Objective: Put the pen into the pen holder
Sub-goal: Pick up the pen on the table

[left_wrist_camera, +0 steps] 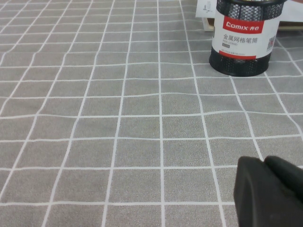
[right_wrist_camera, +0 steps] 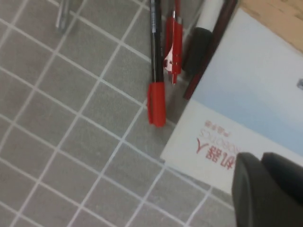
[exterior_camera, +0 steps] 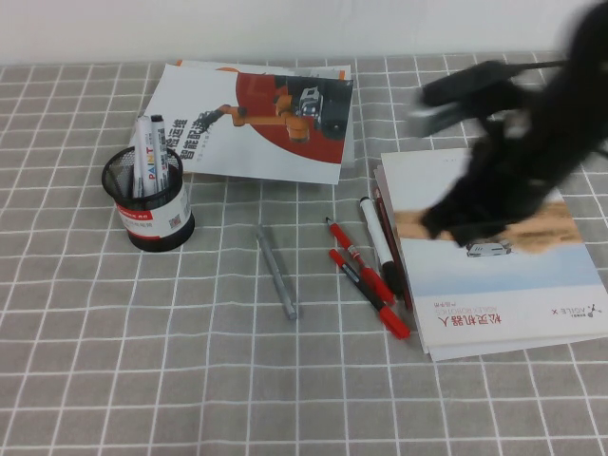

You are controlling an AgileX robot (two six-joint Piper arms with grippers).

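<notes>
Right gripper next closes around the grey pen at the middle of its body (exterior_camera: 278, 277), leaving both red-capped pens beside the booklet.
The grey pen (exterior_camera: 276, 271) lies free on the checked cloth, mid-table; one end of it shows in the right wrist view (right_wrist_camera: 61, 16). The pen holder (exterior_camera: 149, 199), a black mesh cup with a red-and-white label, stands at the left with white markers in it. It also shows in the left wrist view (left_wrist_camera: 244, 40). My right gripper (exterior_camera: 446, 220) is blurred above the right booklet, to the right of the pen; its fingers are together and empty (right_wrist_camera: 260, 161). My left gripper (left_wrist_camera: 262, 163) is shut and empty, low over bare cloth, some way from the holder, outside the high view.
Two red-capped pens (exterior_camera: 366, 275) and a white marker with a black cap (exterior_camera: 378, 242) lie beside a booklet (exterior_camera: 494, 285) at the right. A second booklet (exterior_camera: 256, 119) lies at the back behind the holder.
</notes>
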